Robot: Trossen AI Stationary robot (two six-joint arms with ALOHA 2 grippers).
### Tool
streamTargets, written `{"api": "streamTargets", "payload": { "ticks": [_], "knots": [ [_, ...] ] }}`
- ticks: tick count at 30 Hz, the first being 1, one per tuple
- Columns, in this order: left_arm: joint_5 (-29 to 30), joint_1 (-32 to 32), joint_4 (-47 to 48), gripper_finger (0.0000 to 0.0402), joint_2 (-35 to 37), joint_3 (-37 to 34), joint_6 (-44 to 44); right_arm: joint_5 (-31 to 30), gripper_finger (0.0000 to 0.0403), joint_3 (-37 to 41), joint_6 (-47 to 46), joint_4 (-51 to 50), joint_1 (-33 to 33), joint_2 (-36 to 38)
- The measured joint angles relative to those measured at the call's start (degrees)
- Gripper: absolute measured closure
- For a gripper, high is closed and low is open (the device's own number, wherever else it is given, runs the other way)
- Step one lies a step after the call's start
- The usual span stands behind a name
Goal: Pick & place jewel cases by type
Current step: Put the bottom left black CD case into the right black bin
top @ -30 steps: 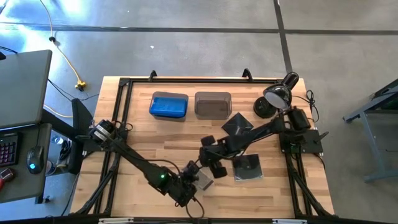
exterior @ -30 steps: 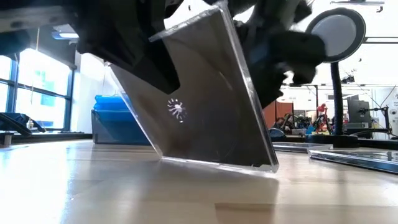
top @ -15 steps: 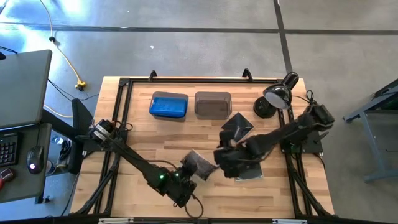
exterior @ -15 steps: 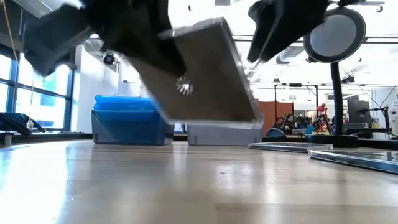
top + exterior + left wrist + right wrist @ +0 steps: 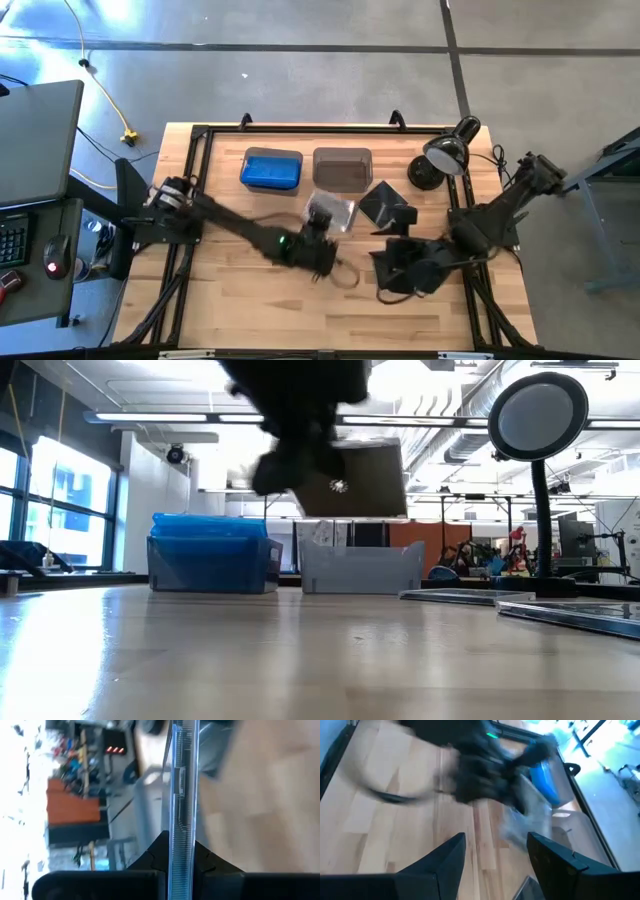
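My left gripper should release the dark jewel case, now raised over the table's middle, inside the empty grey bin (image 5: 343, 172).
My left gripper (image 5: 322, 226) is shut on a dark jewel case (image 5: 331, 212), which is raised over the table's middle, just short of the grey bin (image 5: 342, 167). In the low view this case (image 5: 358, 480) hangs high in front of the bins. My right gripper (image 5: 402, 272) is open and hovers over a second dark case (image 5: 405, 258) lying flat near the table's right side. A third dark case (image 5: 385, 203) lies flat in front of the lamp. The blue bin (image 5: 271, 169) holds blue cases. My left gripper pinches the dark case between its two fingers (image 5: 156, 854), one on each flat face, near one edge (image 5: 180, 837). The left wrist view shows the case edge-on, running straight out from the fingers. It is lifted clear of the table, its face tilted toward the near side (image 5: 358, 480).
A black desk lamp (image 5: 440, 157) stands at the far right corner. The two bins sit side by side along the far edge. A black cable loop (image 5: 345, 277) lies beside the left wrist. Bare wood lies along the near edge and at the left.
My left gripper has risen and swung from the near edge toward the far edge and the grey bin, carrying the dark case, which earlier stood tilted with its lower edge on the table and now hangs clear. My right gripper has drawn away toward the table's right, over the flat dark case.
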State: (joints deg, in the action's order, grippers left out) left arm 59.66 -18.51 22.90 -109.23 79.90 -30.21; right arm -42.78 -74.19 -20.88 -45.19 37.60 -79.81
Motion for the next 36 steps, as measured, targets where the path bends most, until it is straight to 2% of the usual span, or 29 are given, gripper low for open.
{"api": "streamTargets", "payload": {
  "ticks": [4,7,12,18,24,30,36],
  "knots": [
    [-0.56,6.08,-7.43,0.0381,-0.02,0.0,-7.07,-0.74,0.0194,0.0,0.18,-0.02,1.75,0.1],
    [-3.05,10.64,-11.28,0.0381,-0.02,0.02,-8.5,-0.83,0.0194,0.0,-0.01,0.0,2.21,-0.3],
    [-14.2,17.76,-12.38,0.0381,-0.02,0.02,-5.43,-0.51,0.0194,0.02,0.37,-0.04,2.3,-0.77],
    [-22.13,24.44,-12.42,0.0381,-0.02,0.02,-0.86,0.04,0.0194,0.02,0.5,-0.33,2.28,-0.76],
    [-35.69,28.71,-10.86,0.0381,-0.02,0.02,0.55,0.09,0.0194,0.02,0.41,-1.3,2.28,-0.79],
    [-35.73,28.57,-10.69,0.0371,-0.02,0.02,-0.09,0.11,0.0194,0.02,0.37,-2.06,2.28,-0.79],
    [-37.85,28.6,-7.99,0.0328,-1.04,0.04,1.47,0.67,0.0194,0.02,0.34,-2.22,2.28,-0.79]
  ]
}}
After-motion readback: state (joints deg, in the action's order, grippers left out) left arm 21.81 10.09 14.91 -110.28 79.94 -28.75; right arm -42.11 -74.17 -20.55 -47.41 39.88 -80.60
